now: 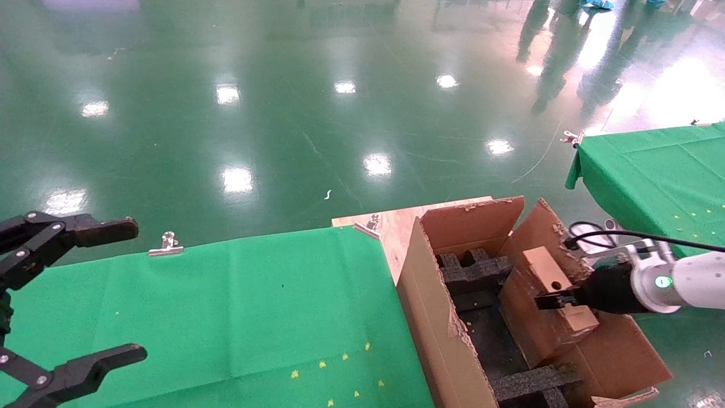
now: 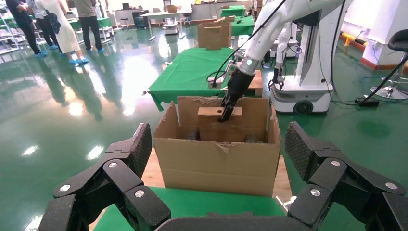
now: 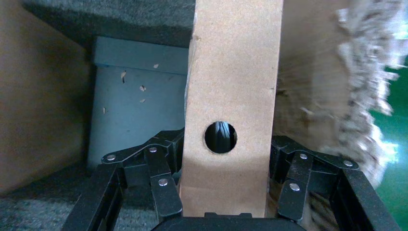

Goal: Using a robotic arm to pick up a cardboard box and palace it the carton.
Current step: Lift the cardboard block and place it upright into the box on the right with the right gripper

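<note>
The robot's right gripper needs to set the cardboard box down between the black foam inserts along the carton's right side [image 1: 537, 317] [image 3: 215, 111].
The cardboard box [image 1: 544, 265], brown with a round hole in its narrow face, stands on edge inside the carton [image 1: 430, 306], by the wall farthest from the green table. My right gripper [image 1: 558, 300], on the robotic arm [image 1: 688, 279] with the green ring light, is shut on it, one finger [image 3: 166, 154] on each broad side of the box [image 3: 233, 82]. From the left wrist, the box [image 2: 211, 118] rises above the carton's [image 2: 219, 161] rim with the right gripper [image 2: 226, 113] on top. My left gripper [image 1: 126, 290] hangs open and empty over the green table's left end.
Black foam inserts [image 1: 470, 269] line the carton's floor. The carton sits on a wooden board [image 1: 396, 221] beside the green-covered table [image 1: 255, 306]. A second green table [image 1: 662, 170] stands at the right. People and another robot's base [image 2: 308, 91] are farther off.
</note>
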Controlling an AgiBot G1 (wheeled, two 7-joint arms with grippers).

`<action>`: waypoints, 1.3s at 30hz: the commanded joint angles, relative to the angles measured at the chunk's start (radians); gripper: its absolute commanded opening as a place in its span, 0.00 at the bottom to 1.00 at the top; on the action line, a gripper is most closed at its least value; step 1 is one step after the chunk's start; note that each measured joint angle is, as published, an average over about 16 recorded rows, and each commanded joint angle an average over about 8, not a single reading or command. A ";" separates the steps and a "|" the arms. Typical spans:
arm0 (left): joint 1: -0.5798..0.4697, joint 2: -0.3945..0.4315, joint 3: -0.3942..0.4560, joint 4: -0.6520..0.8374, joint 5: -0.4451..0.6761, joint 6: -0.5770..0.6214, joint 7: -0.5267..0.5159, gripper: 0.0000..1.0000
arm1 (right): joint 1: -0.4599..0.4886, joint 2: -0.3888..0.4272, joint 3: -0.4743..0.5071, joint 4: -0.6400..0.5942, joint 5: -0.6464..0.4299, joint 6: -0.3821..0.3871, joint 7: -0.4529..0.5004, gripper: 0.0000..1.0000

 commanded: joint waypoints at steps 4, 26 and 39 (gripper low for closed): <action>0.000 0.000 0.000 0.000 0.000 0.000 0.000 1.00 | -0.052 -0.052 0.017 -0.085 0.047 -0.012 -0.058 0.00; 0.000 0.000 0.001 0.000 0.000 0.000 0.000 1.00 | -0.228 -0.222 0.107 -0.441 0.208 -0.112 -0.301 0.19; 0.000 0.000 0.001 0.000 0.000 0.000 0.000 1.00 | -0.247 -0.239 0.124 -0.485 0.233 -0.134 -0.341 1.00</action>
